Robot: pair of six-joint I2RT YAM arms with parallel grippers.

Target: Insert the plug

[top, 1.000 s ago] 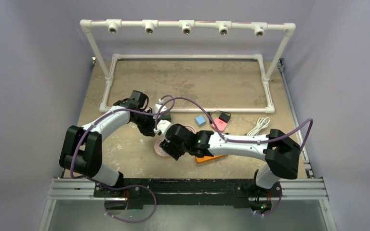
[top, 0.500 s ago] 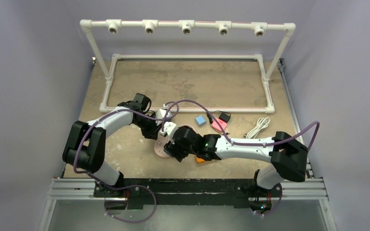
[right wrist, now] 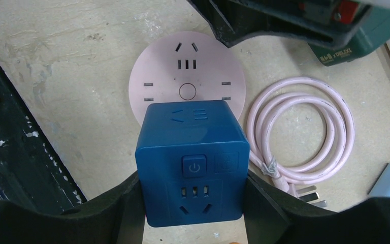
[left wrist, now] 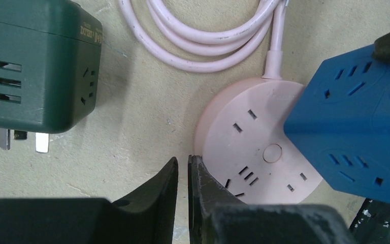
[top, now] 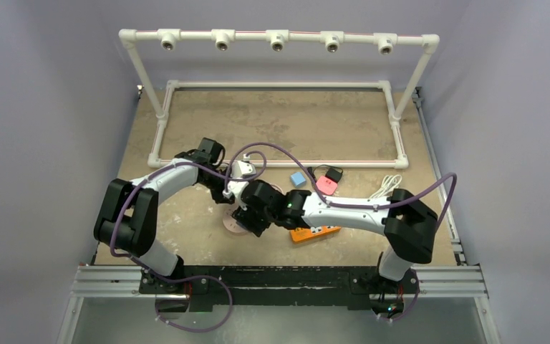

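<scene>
My right gripper needs to let go of the blue cube plug on the pink disc's side (top: 245, 218) (right wrist: 188, 124) that faces the orange power strip.
A blue cube plug (right wrist: 193, 168) is clamped between the fingers of my right gripper (right wrist: 193, 206), power button and sockets facing the camera. It hangs over the near half of a pink round socket disc (right wrist: 188, 76) lying flat on the table. In the left wrist view the blue cube plug (left wrist: 350, 117) covers the right side of the pink disc (left wrist: 254, 137). My left gripper (left wrist: 183, 160) stands at the disc's left rim, its jaws a thin slit apart with nothing between them. From above, both grippers meet over the disc (top: 230, 226).
A dark green adapter (left wrist: 30, 66) lies behind the disc, and the disc's coiled pink cord (right wrist: 304, 127) lies beside it. An orange power strip (top: 315, 233) sits under the right arm. A light blue cube (top: 298, 178), a red plug (top: 326, 185) and a white cable (top: 385, 188) lie further right.
My right gripper has carried the blue cube plug left, over the pink disc. The left gripper's jaws have closed further beside the disc.
</scene>
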